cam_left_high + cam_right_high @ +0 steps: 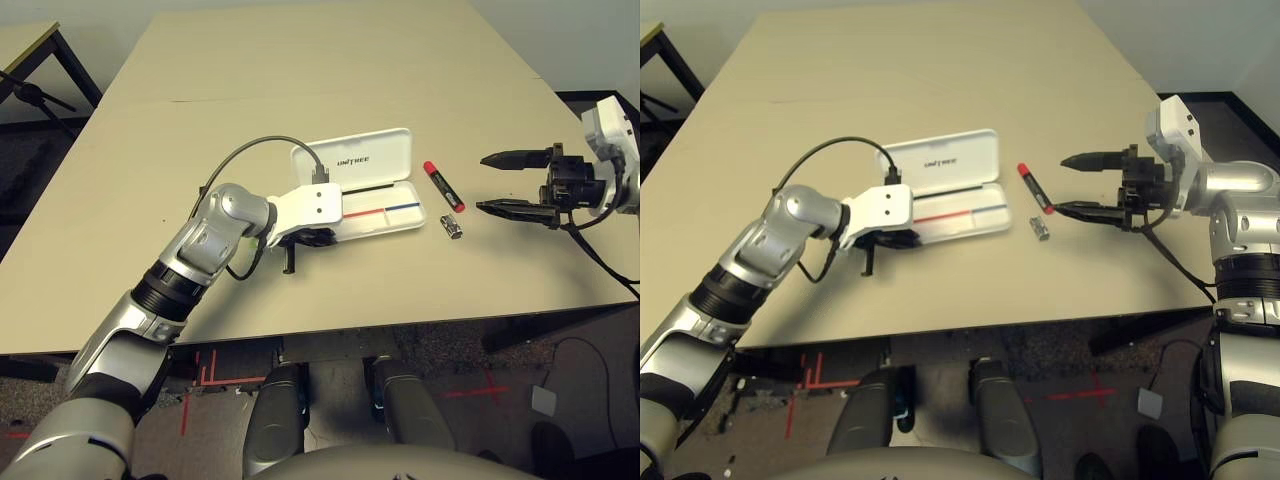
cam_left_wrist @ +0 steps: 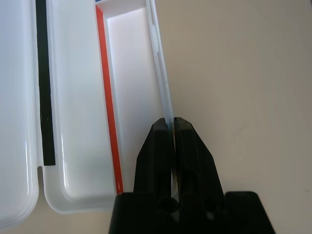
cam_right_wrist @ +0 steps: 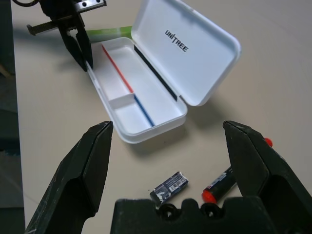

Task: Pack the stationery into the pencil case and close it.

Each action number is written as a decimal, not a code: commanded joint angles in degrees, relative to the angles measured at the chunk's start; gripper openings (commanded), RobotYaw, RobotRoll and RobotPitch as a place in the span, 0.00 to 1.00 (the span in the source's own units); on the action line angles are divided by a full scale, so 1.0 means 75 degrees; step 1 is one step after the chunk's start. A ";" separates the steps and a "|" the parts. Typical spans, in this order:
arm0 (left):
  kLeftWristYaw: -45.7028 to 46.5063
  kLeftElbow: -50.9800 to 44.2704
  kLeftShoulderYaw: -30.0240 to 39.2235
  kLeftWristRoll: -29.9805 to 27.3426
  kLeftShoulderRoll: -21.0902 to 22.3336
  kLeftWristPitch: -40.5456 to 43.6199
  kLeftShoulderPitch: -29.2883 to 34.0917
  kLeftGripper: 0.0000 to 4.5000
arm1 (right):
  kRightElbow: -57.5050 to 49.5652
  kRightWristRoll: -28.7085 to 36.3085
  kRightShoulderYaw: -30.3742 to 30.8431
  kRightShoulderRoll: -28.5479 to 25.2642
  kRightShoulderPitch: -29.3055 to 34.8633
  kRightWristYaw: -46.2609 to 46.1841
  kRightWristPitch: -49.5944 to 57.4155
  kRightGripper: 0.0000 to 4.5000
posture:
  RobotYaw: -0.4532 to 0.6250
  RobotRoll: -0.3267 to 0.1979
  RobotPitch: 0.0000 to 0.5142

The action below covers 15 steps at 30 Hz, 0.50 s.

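I should next move my right gripper to the middle of the body (image 1: 449,193) (image 3: 227,179) of the red marker and close it there, leaving the marker's cap free.
The white pencil case (image 1: 385,222) lies open at mid-table, its lid (image 3: 187,46) with the dark print tipped back. My left gripper (image 2: 170,122) is shut on the thin near wall of the tray, at the case's left end. Beside that gripper, past the left end of the case, lies the lime-green highlighter (image 3: 109,32). Just right of the case are the red marker (image 1: 443,185) and, nearer to me, the small silver-and-black stubby piece (image 1: 452,227). My right gripper (image 1: 482,184) hovers open to the right of these two, pointing at them, with nothing between its fingers.
A black cable (image 1: 250,150) loops from my left wrist over the table. The beige table (image 1: 300,70) stretches far behind the case. Its near edge (image 1: 400,325) runs close below the case. A second table (image 1: 20,45) stands at the back left.
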 commanded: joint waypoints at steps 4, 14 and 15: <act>-0.0211 -0.0362 -0.0211 -0.0019 0.0123 -0.0189 0.0313 0.01 | -0.0331 0.0145 -0.0128 -0.0076 0.0138 -0.0012 0.0139 1.00 | 0.35 0.62 0.25; -0.0046 -0.0723 -0.0209 0.0048 0.0190 -0.0114 0.0816 0.01 | -0.0465 0.0200 -0.0150 -0.0061 0.0269 -0.0092 0.0175 1.00 | 0.35 0.62 0.26; -0.0053 -0.0714 -0.0226 0.0060 0.0198 -0.0150 0.0815 0.01 | -0.0470 0.0200 -0.0144 -0.0052 0.0268 -0.0102 0.0179 1.00 | 0.35 0.62 0.26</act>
